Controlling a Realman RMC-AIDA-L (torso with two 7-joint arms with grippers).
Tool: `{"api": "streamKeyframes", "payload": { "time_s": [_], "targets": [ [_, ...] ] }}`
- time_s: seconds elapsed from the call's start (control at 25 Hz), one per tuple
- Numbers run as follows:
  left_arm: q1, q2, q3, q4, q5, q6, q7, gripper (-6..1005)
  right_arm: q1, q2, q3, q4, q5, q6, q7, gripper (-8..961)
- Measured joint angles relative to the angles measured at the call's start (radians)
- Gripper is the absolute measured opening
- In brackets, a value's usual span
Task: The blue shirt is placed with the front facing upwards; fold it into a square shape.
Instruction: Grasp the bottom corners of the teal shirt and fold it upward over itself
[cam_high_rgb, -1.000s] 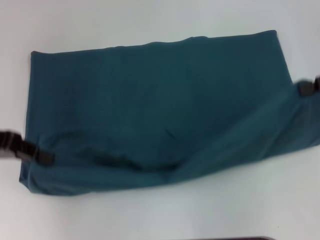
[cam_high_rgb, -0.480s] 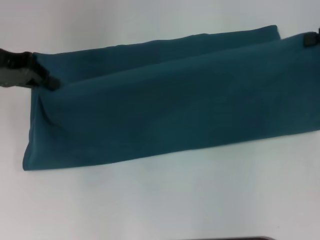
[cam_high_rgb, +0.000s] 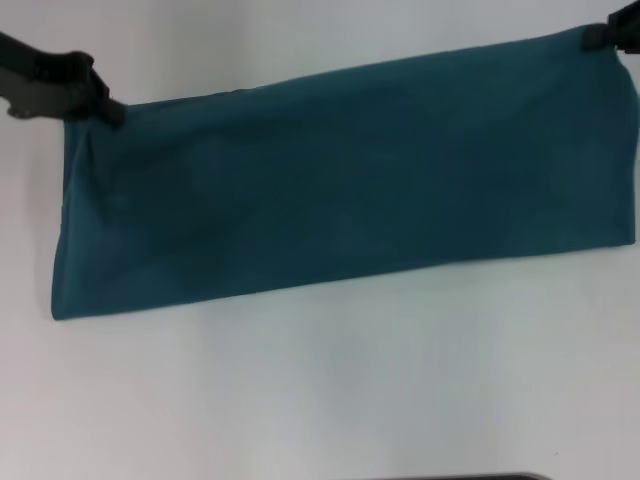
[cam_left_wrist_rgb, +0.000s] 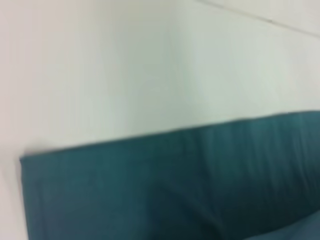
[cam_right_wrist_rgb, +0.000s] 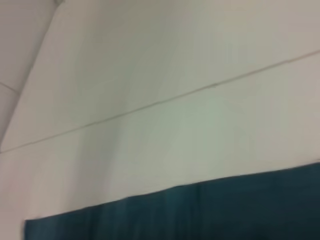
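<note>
The robot's left gripper needs to release the folded-over corner of the blue shirt, now held at the far edge, on the shirt's lower layer (cam_high_rgb: 121, 99) just beside its far left corner.
The blue shirt (cam_high_rgb: 340, 180) lies on the white table as a long dark teal band folded lengthwise; its letters and collar are hidden. My left gripper (cam_high_rgb: 108, 108) is shut on the shirt's far left corner. My right gripper (cam_high_rgb: 597, 38) is shut on the far right corner at the picture's edge. Both hold the folded-over layer at the far edge. The shirt's edge also shows in the left wrist view (cam_left_wrist_rgb: 175, 190) and in the right wrist view (cam_right_wrist_rgb: 210, 210).
The white table (cam_high_rgb: 330, 400) extends in front of the shirt and behind it. A dark strip (cam_high_rgb: 460, 477) shows at the near edge. A thin seam line (cam_right_wrist_rgb: 165, 102) crosses the table surface in the right wrist view.
Both grippers have carried the near edge of the shirt away from me to the far edge, folding it in half lengthwise. The band now lies flatter and narrower.
</note>
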Motion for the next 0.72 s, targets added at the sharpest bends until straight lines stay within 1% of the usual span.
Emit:
{"api": "streamKeyframes", "payload": {
  "time_s": [0.12,0.2,0.28,0.4,0.64,0.72],
  "targets": [
    [-0.022,-0.001,0.021,0.034,0.013,-0.06,-0.003,23,0.017,0.008,-0.054,0.043,-0.022,0.078,0.011,32],
    [-0.036,-0.006,0.032,0.062,0.04,-0.103,-0.012,24,0.03,0.014,-0.072,0.066,-0.049,0.128,0.015,31],
    [-0.044,-0.013,0.033,0.076,0.066,-0.149,-0.031,24,0.04,0.025,-0.079,0.077,-0.077,0.171,0.021,35],
    [-0.043,-0.026,0.033,0.079,0.081,-0.199,-0.05,24,0.044,0.034,-0.079,0.077,-0.094,0.21,0.025,47],
    [-0.036,-0.046,0.032,0.09,0.083,-0.265,-0.054,24,0.047,0.036,-0.078,0.077,-0.094,0.266,0.025,70],
    [-0.039,-0.047,0.033,0.105,0.083,-0.279,-0.05,24,0.05,0.036,-0.079,0.078,-0.094,0.275,0.026,78]
  ]
}}
